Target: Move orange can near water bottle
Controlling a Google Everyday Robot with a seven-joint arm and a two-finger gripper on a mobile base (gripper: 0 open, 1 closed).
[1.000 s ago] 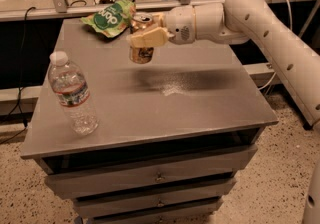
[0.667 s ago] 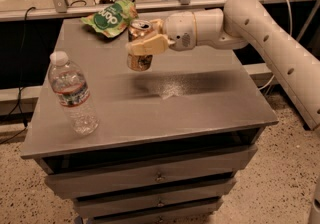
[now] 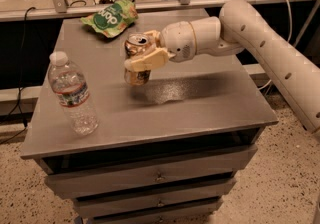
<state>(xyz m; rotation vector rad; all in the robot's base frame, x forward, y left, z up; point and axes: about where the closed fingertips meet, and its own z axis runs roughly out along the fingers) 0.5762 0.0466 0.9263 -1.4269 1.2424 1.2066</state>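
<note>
Next, I let go of the orange can on the table (image 3: 107, 109) next to the water bottle, on the arm's side.
The orange can (image 3: 137, 74) is orange-gold with a silver top, held tilted a little above the grey table top (image 3: 200, 103). My gripper (image 3: 141, 58) is shut on the orange can, its pale fingers (image 3: 148, 60) wrapped across the can's upper half. The white arm reaches in from the right. The water bottle (image 3: 73, 94) is clear plastic with a white cap and a red and dark label band. It stands upright near the table's front left, to the left of the can with a gap between them.
A green snack bag (image 3: 110, 17) lies at the table's back left. The table is a drawer cabinet with drawers (image 3: 155, 175) below its front edge. A metal rail (image 3: 150, 5) and cables run behind it. The speckled floor shows on both sides.
The gripper has carried the orange can leftward and toward the front of the table, closer to the water bottle. The bottle and the snack bag have not moved.
</note>
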